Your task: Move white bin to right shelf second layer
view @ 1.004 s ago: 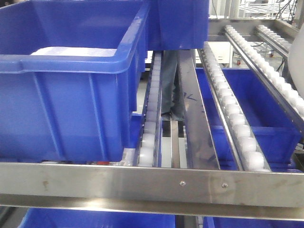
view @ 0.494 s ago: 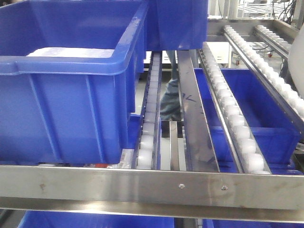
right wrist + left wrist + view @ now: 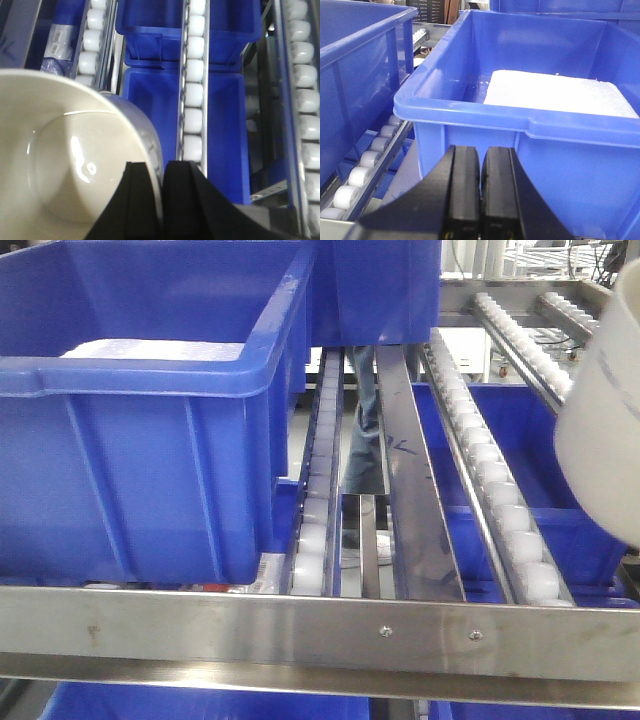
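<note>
Next, my right gripper puts the white bin down on the roller tracks (image 3: 588, 508) above the lower blue crates, behind the steel front beam.
The white bin (image 3: 65, 155) is a glossy cream tub. My right gripper (image 3: 162, 172) is shut on its rim, one finger inside and one outside. In the front view the white bin (image 3: 605, 430) hangs at the right edge, above the right roller tracks of the steel shelf level (image 3: 320, 625). The wrist view shows a roller track (image 3: 192, 95) and blue crates below the bin. My left gripper (image 3: 481, 165) is shut and empty, just in front of a blue crate (image 3: 530, 100) holding a white foam slab.
A large blue crate (image 3: 150, 410) fills the left half of the shelf level, with another blue crate (image 3: 375, 290) behind it. More blue crates (image 3: 530, 470) sit on the level below. A person's legs (image 3: 365, 430) show behind the rack.
The white bin has come further into the front view from the right edge, now lower and closer over the right roller tracks. The person behind the rack has shifted.
</note>
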You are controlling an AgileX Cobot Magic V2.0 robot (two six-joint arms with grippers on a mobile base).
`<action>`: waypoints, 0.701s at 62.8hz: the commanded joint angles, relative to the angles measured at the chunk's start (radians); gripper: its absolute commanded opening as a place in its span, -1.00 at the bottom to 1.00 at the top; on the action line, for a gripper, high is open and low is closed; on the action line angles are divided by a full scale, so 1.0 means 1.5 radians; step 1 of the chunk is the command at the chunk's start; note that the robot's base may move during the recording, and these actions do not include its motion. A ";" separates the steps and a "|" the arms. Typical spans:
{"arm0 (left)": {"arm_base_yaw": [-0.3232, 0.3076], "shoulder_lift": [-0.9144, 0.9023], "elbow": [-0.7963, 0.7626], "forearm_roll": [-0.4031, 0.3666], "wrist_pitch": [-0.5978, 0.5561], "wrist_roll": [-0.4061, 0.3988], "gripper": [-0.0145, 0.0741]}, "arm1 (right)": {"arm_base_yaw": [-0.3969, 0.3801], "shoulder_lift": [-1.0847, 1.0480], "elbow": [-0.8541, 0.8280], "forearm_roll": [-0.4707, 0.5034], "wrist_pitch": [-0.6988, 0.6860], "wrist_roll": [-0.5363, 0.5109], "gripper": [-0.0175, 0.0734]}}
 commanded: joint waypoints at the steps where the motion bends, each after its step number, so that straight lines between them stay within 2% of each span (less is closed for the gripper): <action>1: -0.005 -0.012 0.019 -0.001 -0.055 -0.004 -0.48 | -0.035 0.034 -0.038 0.038 -0.092 -0.017 -0.49; 8: -0.005 -0.012 0.019 -0.001 -0.055 -0.004 -0.48 | -0.078 0.079 -0.042 0.080 -0.111 -0.070 -0.49; 14: -0.005 -0.012 0.019 -0.001 -0.055 -0.004 -0.48 | -0.083 0.109 -0.042 0.083 -0.122 -0.106 -0.49; 44: -0.005 -0.012 0.019 -0.001 -0.055 -0.004 -0.48 | -0.081 0.229 -0.035 0.089 -0.139 -0.106 -0.49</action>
